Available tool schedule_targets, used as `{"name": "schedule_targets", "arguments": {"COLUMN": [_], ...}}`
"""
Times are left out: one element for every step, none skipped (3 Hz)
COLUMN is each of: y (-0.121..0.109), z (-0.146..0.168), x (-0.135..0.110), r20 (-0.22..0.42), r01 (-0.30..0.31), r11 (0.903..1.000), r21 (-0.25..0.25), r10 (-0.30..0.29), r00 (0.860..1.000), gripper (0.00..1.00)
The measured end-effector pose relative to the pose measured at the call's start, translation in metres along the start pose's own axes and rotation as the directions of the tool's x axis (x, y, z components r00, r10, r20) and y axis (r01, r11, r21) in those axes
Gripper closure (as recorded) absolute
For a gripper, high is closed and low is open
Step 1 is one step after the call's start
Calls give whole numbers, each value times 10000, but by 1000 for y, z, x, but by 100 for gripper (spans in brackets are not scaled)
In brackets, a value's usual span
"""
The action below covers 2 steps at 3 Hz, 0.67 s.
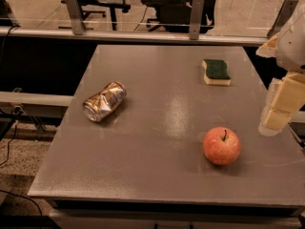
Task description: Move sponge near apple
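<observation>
The robot's gripper will close on the side of the sponge (226, 71) nearest the robot's arm, because the other side of the green top stays free.
The sponge (216, 72), dark green on top with pale yellow foam below, lies flat on the grey table (157, 128) at the far right. The red-orange apple (221, 145) with a short dark stem stands upright nearer the front right, well apart from the sponge. My gripper (279, 111), pale and blocky, hangs at the right edge of the view, to the right of the apple and sponge and touching neither.
A crushed metallic can (104, 101) lies on its side on the left part of the table. A rail with metal brackets (133, 35) runs behind the table's far edge, with office chairs beyond it.
</observation>
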<state>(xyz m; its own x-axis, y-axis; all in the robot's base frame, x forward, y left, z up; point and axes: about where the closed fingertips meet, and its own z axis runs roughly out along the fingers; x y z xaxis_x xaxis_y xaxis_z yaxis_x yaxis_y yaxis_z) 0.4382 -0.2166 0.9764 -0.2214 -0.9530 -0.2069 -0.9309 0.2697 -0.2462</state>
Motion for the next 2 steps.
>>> {"name": "schedule_targets", "arguments": {"y": [0, -13], "z": [0, 3], "x": [0, -5], "r20": [1, -34], "r01": [0, -56], "r11": [10000, 10000], "r21": [2, 81], "r10": [0, 57], "r00": [10000, 10000], "gripper": [0, 0]}}
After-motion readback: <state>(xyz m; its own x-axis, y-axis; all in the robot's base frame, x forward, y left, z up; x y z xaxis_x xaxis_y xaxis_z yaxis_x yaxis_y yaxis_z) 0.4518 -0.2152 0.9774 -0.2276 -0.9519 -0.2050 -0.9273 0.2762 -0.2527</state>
